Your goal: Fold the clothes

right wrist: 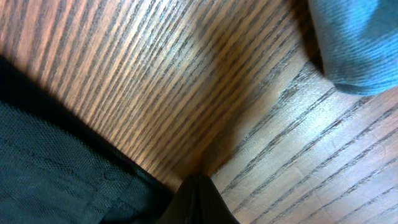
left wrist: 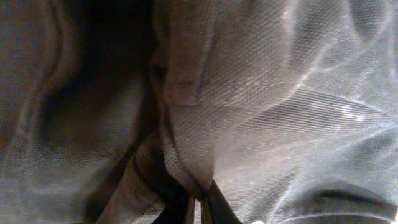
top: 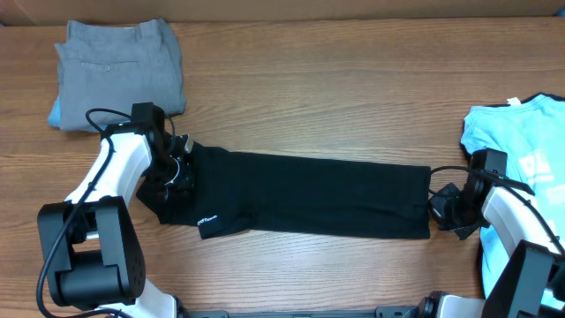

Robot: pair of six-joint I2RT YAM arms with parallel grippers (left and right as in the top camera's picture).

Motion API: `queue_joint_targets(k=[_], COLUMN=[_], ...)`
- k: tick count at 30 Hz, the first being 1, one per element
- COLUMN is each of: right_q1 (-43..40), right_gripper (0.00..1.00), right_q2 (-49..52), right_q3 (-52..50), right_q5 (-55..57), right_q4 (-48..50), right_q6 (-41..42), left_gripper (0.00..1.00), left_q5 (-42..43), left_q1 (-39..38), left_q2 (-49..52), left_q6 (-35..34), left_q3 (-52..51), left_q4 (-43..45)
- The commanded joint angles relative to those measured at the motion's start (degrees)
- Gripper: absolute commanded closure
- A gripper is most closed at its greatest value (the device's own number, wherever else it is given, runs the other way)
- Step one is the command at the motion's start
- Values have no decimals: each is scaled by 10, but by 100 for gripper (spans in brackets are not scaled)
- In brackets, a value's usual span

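Note:
The black T-shirt's front flap sticks out past the cloth piece while my left gripper pinches an inner fold, so next I open and pull the flap in by its label (top: 207, 219).
The black T-shirt (top: 309, 194) lies as a long folded strip across the middle of the table, its small white label (top: 206, 218) near the front left. My left gripper (top: 181, 172) is at the strip's left end. In the left wrist view its jaws (left wrist: 200, 205) are pinched shut on a ridge of the black fabric (left wrist: 249, 93). My right gripper (top: 440, 208) rests just off the strip's right end. In the right wrist view its fingers (right wrist: 200, 198) are shut on bare wood beside the shirt's hem (right wrist: 56, 162). The light blue T-shirt (top: 521, 132) lies at the right edge and also shows in the right wrist view (right wrist: 360, 43).
Folded grey trousers (top: 119, 66) lie at the back left, with a bit of blue cloth under their left edge. The wooden table (top: 335, 97) runs behind and in front of the black strip.

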Motion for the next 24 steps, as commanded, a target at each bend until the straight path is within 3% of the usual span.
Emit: queue_joint_targets(k=[1,2,3,5,11,12,14,16,19,24], right_q1=[-3,-3,-3,-3,-3,-3,-3,-3,-3,-3], right_gripper=[96,96,96,96,96,96,96,96,96,96], right_q2=[-11,-11,-11,-11,-11,-11,-11,-11,-11,-11], right_q3=[0,0,0,0,0,0,0,0,0,0], right_q5=[1,1,1,1,1,1,1,1,1,1], right_q4=[2,2,2,2,2,2,2,2,2,3], right_q6=[-2,-2,-2,-2,-2,-2,-2,-2,-2,-2], left_gripper=[89,78,80,95,96,92,63,53,51,59], left_q5=[27,22,16,7,10,10,10,7,8,8], left_q1=[3,3,3,3,3,3,3,2,-3,-6], left_q2=[-14,-14,-14,-14,-14,-14,-14,-14,-14,-14], left_q6=[7,7,7,7,7,7,7,9,11,11], left_q3=[3,3,3,3,22,26,28,26,5,-31], left_q4=[0,0,0,0,-13,-17,-23,-33,-41,-26])
